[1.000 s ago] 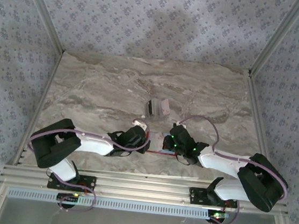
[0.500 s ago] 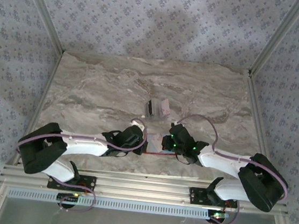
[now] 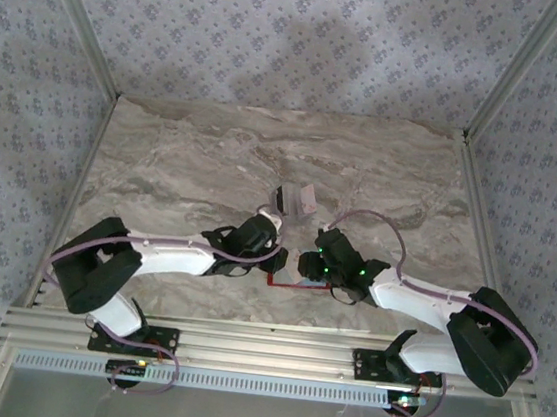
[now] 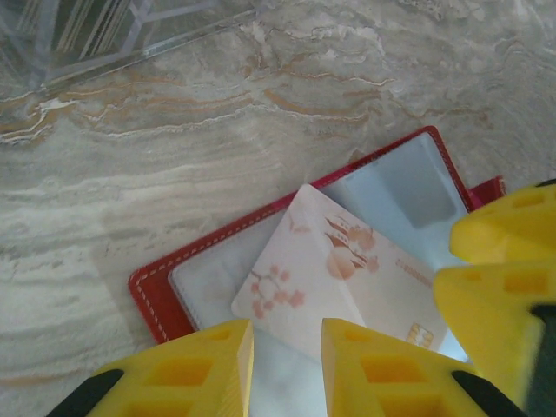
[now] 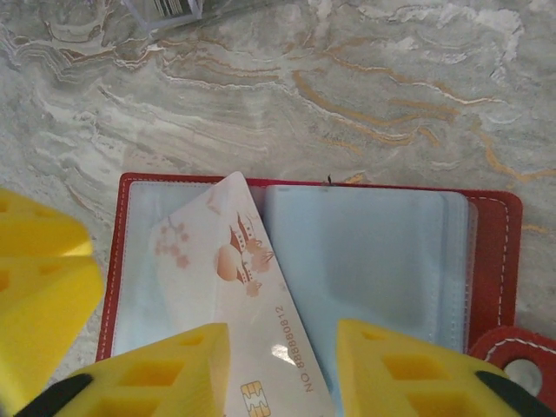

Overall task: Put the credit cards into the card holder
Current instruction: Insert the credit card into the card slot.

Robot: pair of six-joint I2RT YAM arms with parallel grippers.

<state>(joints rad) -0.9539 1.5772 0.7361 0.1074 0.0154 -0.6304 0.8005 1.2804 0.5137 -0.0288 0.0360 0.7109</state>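
Note:
The credit card sits crooked across the clear pocket, so the robot's right gripper should pinch the credit card's long edge [image 5: 284, 291] near the fold of the card holder and straighten it before pushing it in.
The red card holder [image 5: 491, 234] lies open and flat on the marble, its pale blue clear pockets up; from above its red edge [image 3: 295, 284] shows between the two arms. A pinkish credit card [image 5: 234, 287] with blossom print lies askew over the left pocket [image 4: 208, 269], one corner at the fold. My right gripper [image 5: 282, 382] hangs open just above the card's chip end. My left gripper [image 4: 287, 373] is open over the holder's left edge, close to the card [image 4: 321, 278] and not gripping it. More cards [image 3: 300, 200] stand in a clear stand farther back.
The clear plastic stand [image 4: 104, 35] sits just beyond the holder, near both grippers. The holder's snap tab [image 5: 521, 365] sticks out at its right side. Open marble table [image 3: 184, 157] stretches to the left and back; patterned walls close in three sides.
The left arm has swung its elbow and its gripper has shifted slightly away from the near edge, toward the stand. The right gripper has barely moved over the holder.

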